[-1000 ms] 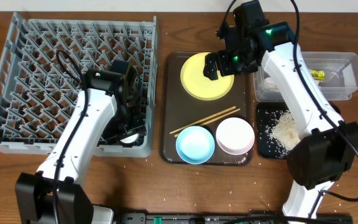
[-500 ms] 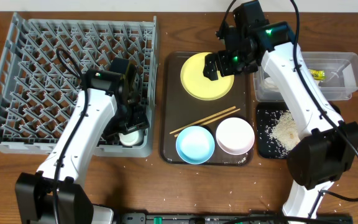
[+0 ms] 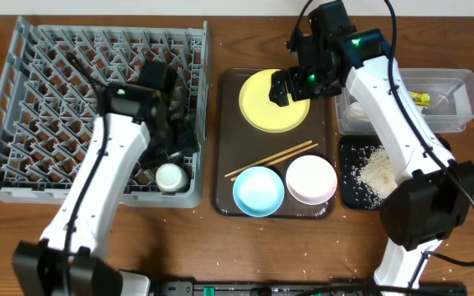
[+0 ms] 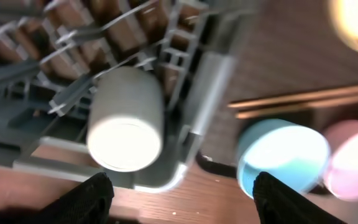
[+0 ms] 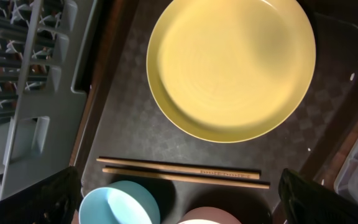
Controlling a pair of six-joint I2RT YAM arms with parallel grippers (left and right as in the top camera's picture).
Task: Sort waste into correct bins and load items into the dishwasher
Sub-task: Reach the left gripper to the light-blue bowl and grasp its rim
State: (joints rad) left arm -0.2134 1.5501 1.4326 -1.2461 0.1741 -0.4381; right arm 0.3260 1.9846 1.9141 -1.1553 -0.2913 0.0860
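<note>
The rim of the light blue bowl (image 3: 236, 182) (image 4: 243, 151), at its side facing the grey dish rack, will be gripped next by my left gripper.
The small white cup (image 3: 171, 177) rests in the front right corner of the grey dish rack (image 3: 48, 99); it also shows in the left wrist view (image 4: 126, 121). My left gripper (image 3: 178, 141) is open and empty just behind the cup, its jaws wide apart (image 4: 188, 205). My right gripper (image 3: 290, 89) is open and empty above the yellow plate (image 3: 274, 100), which fills the right wrist view (image 5: 232, 65). The chopsticks (image 3: 271, 159), the light blue bowl (image 3: 258, 191) and the pink bowl (image 3: 311, 179) lie on the brown tray (image 3: 220, 193).
The clear tub (image 3: 459, 119) at the right holds the green-and-yellow wrapper (image 3: 420, 98) and the white napkin (image 3: 447, 100). The black tray (image 3: 348, 193) in front of it holds rice scraps (image 3: 378, 173). Loose grains lie on the wooden table.
My left gripper has let go of the white cup and drawn back from it; the cup now lies uncovered in the rack's corner. The right arm has not moved.
</note>
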